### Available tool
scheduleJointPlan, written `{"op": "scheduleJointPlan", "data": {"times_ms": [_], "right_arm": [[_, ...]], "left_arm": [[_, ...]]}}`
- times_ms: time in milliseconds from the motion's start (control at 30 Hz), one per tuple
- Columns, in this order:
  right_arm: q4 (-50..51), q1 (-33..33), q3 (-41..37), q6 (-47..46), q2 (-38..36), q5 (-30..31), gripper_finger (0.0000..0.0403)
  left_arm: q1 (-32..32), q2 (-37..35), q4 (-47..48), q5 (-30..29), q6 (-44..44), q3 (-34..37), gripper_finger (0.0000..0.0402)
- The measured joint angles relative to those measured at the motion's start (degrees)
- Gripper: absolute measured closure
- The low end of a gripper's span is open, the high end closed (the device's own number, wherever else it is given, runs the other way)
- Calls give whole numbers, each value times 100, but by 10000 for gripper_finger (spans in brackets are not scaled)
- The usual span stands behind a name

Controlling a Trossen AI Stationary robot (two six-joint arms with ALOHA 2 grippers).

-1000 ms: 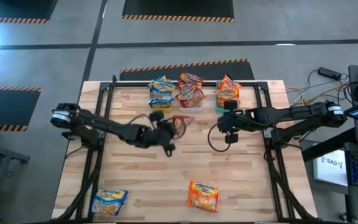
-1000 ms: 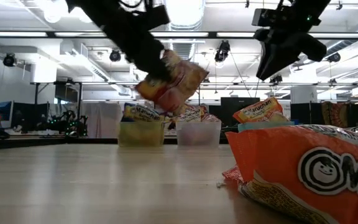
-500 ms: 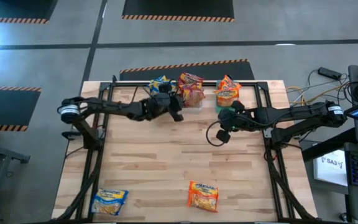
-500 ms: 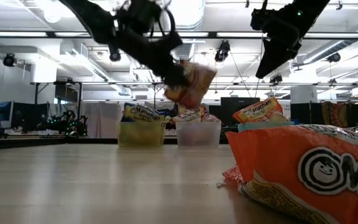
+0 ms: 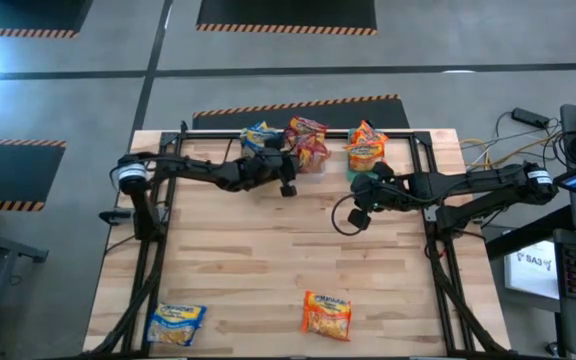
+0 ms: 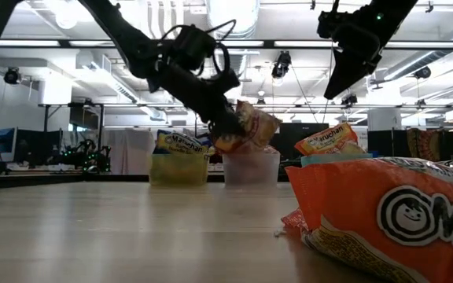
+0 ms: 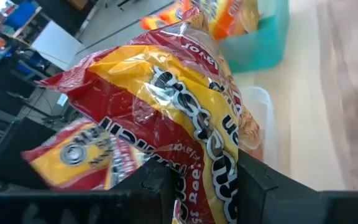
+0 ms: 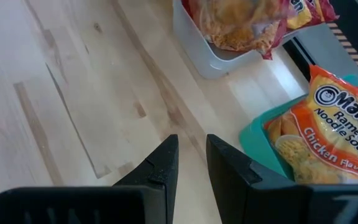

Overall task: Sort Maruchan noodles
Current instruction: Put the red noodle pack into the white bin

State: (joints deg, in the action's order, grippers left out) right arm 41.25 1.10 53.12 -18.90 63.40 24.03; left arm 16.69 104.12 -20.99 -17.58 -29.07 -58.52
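Observation:
Next, my left gripper releases the red packet in the near end of the clear bin [image 5: 310, 156] [image 7: 229, 143], against the other red packets. The packet is now just above that bin.
My left gripper [image 5: 289, 181] is shut on a red-and-yellow Maruchan packet [image 6: 252, 126] just above the clear bin [image 6: 251, 168], which holds more red packets [image 5: 308, 137]. The yellow bin [image 6: 178, 168] holds blue-and-yellow packets [image 5: 258, 137]. The green bin [image 5: 360, 172] holds orange packets [image 5: 365, 146]. My right gripper [image 5: 358, 214] hangs above the table near the green bin, empty, its fingers [image 8: 165, 163] a narrow gap apart. A blue-and-yellow packet [image 5: 175, 324] and an orange packet [image 5: 326, 315] lie flat near the table's near edge. My left gripper pinches the red packet between its two fingers [image 7: 158, 181] at the packet's crumpled near end [image 7: 205, 185]. The fingers slant down from the table's left. The packet sticks out beyond them, tilted, over the clear bin's heap; I cannot tell whether it touches the heap.
The three bins stand in a row along the far edge. The orange packet [image 6: 392, 224] lies close to the low camera and hides the table's right part there. Bare wood [image 5: 268, 260] lies between the bins and the two loose packets.
My left gripper has carried the red packet from the table's middle toward the far edge and a little to the right. It has then come down until the packet hangs just over the clear bin. The packet has stayed in the grip, tilted.

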Motion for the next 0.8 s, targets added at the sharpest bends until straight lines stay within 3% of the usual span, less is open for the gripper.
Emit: {"op": "scheduleJointPlan", "data": {"times_ms": [233, 367, 533, 800], "right_arm": [[-1, 0, 0, 1, 0, 0, 330], [3, 0, 0, 2, 0, 0, 330], [19, -2, 0, 184, 0, 0, 330], [7, 0, 0, 629, 0, 1, 330]], "left_arm": [[67, 415, -20, -60, -116, -608, 308], [101, 754, 601, 304, -39, -994, 308], [90, 1059, 965, 272, -47, -1441, 308], [116, 864, 1400, 185, 292, -1378, 308]]}}
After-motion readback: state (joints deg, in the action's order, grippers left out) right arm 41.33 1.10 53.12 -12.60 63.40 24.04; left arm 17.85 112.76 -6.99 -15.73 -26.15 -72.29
